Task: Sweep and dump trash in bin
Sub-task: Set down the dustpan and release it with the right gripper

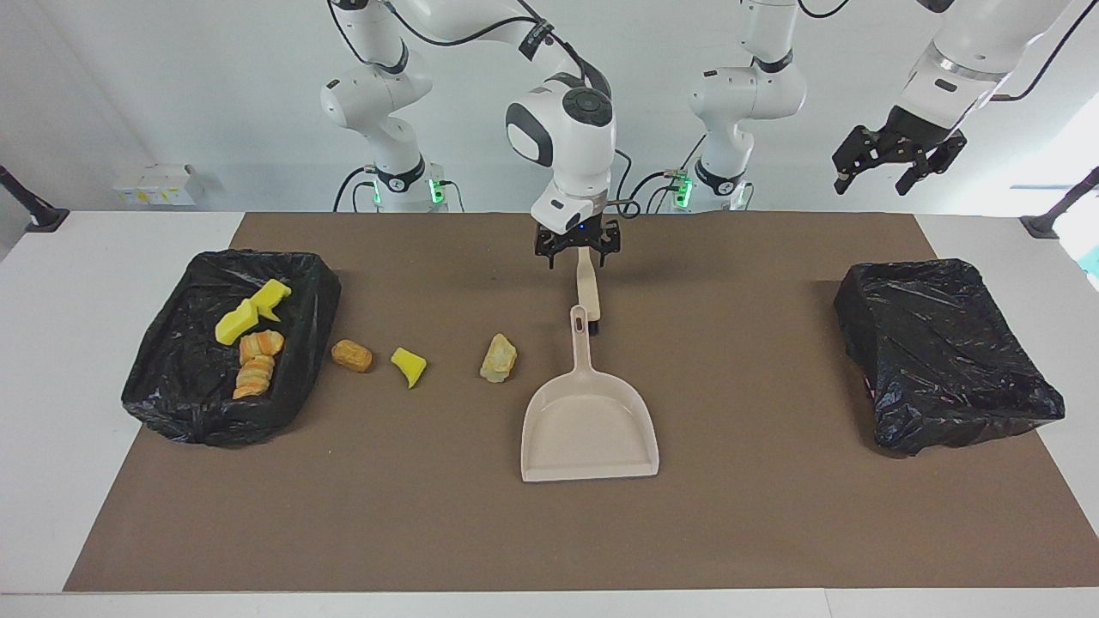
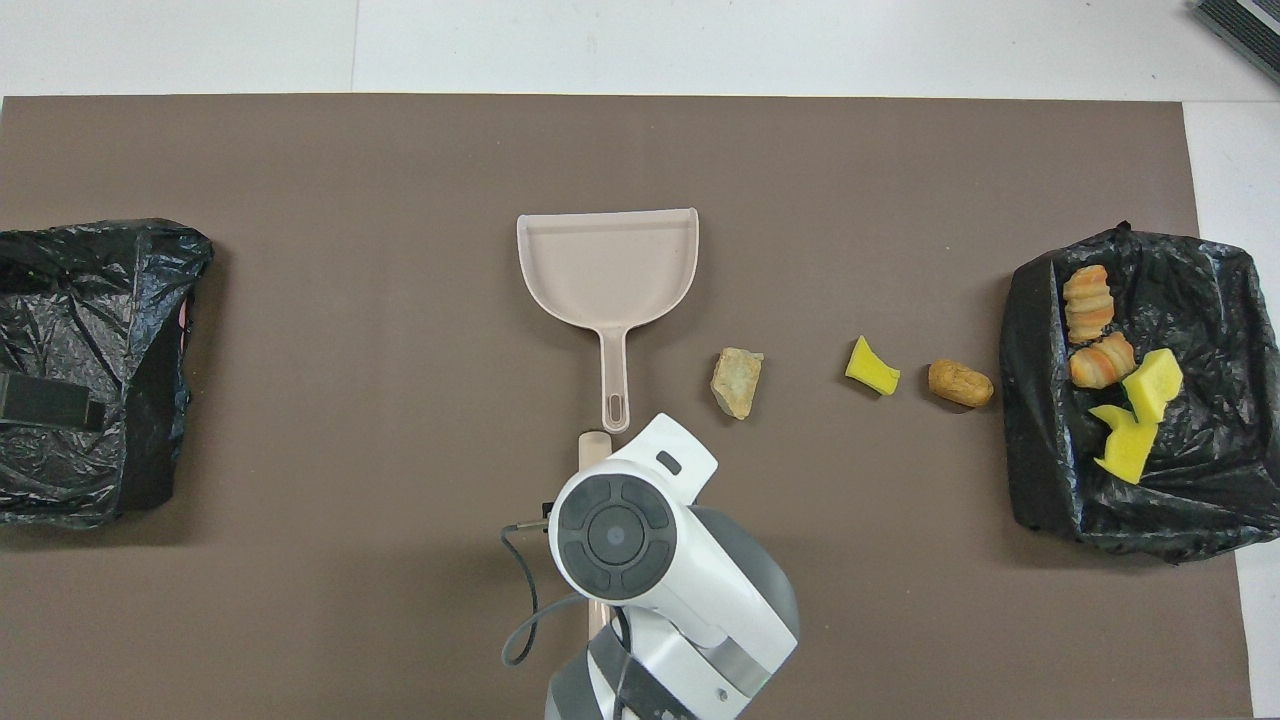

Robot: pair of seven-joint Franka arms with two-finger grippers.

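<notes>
Next, I close my right gripper on the handle (image 2: 599, 617) of the beige brush, farther back from the dustpan than the brush's thick end.
Three pieces of trash lie in a row on the brown mat: a pale tan bit (image 1: 498, 358) (image 2: 737, 381), a yellow wedge (image 1: 409, 365) (image 2: 871, 367) and an orange-brown chunk (image 1: 352, 355) (image 2: 960, 383). Several more pieces sit in the black-lined bin (image 1: 163, 360) (image 2: 1030, 420) at the right arm's end. The beige dustpan (image 1: 588, 429) (image 2: 607, 265) lies flat mid-table. A beige brush (image 1: 587, 292) (image 2: 594, 445) lies nearer to the robots, in line with the dustpan's handle. My right gripper (image 1: 577, 249) hangs open over the brush's handle. My left gripper (image 1: 897, 167) waits open, raised high.
A second black-bagged bin (image 1: 944, 352) (image 2: 90, 370) stands at the left arm's end of the table. The brown mat (image 1: 773, 515) covers most of the white table.
</notes>
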